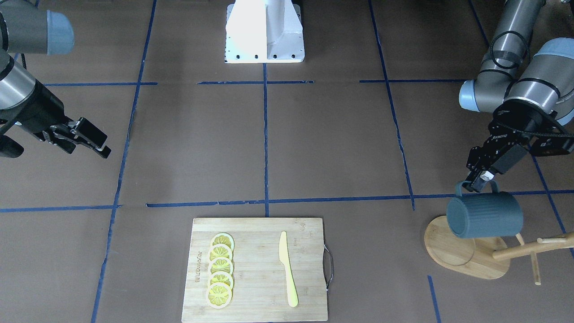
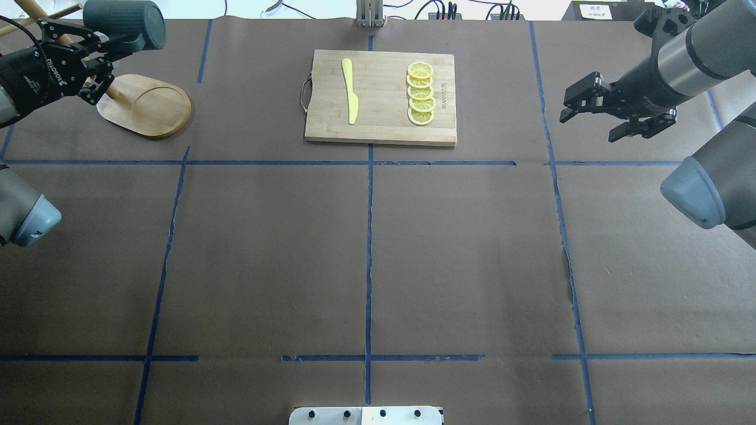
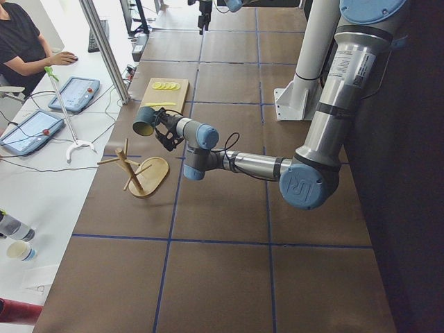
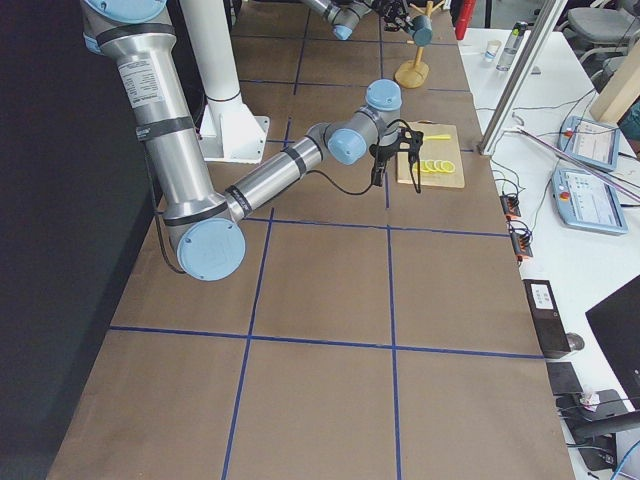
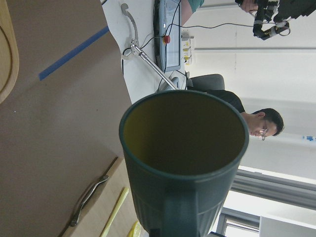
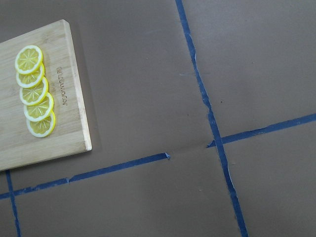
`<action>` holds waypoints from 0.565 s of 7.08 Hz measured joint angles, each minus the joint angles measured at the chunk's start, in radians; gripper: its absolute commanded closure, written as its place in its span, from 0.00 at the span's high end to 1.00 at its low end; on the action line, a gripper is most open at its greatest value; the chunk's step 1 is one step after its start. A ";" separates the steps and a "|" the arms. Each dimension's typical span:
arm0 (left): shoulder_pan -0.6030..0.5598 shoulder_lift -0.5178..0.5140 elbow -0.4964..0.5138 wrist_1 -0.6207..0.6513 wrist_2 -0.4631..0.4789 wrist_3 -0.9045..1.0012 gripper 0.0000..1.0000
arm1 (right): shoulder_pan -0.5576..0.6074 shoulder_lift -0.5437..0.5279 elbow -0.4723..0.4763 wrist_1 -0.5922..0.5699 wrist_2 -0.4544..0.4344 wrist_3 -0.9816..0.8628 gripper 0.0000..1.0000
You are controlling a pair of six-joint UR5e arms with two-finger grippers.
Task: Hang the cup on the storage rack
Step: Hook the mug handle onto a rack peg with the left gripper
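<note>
Next, I need to move the cup in my left gripper over the upper peg on the bamboo storage rack's pole (image 1: 536,231).
My left gripper (image 1: 476,178) is shut on the angular handle of the dark teal-grey ribbed cup (image 1: 485,214). It holds the cup on its side in the air, above the oval base of the bamboo storage rack (image 1: 448,251). The rack's pole (image 1: 533,248) and pegs stand beside the cup, apart from it. The cup's yellow-olive inside shows in the middle of the left wrist view (image 5: 185,133). In the overhead view the cup (image 2: 125,20) is at the far left, above the rack base (image 2: 147,107). My right gripper (image 2: 585,118) is open and empty, far to the right above the table.
A rectangular bamboo cutting board (image 2: 381,127) lies at mid-far table with several lemon slices (image 2: 420,93) and a yellow knife (image 2: 350,88). The robot's white base (image 1: 264,31) stands at the near edge. Blue tape lines cross the brown table. A person sits past the table's end (image 3: 28,41).
</note>
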 measured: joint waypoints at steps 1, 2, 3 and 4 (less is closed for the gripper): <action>0.000 -0.011 0.028 -0.040 0.044 -0.054 0.03 | 0.000 -0.002 0.004 0.000 0.000 0.000 1.00; 0.000 -0.021 0.047 -0.063 0.086 -0.087 0.03 | 0.000 -0.003 0.009 0.000 0.000 0.000 1.00; 0.000 -0.033 0.065 -0.078 0.110 -0.105 0.03 | 0.000 -0.004 0.013 0.000 0.000 0.000 1.00; 0.000 -0.040 0.084 -0.098 0.121 -0.124 0.03 | 0.000 -0.004 0.017 -0.001 -0.001 0.000 1.00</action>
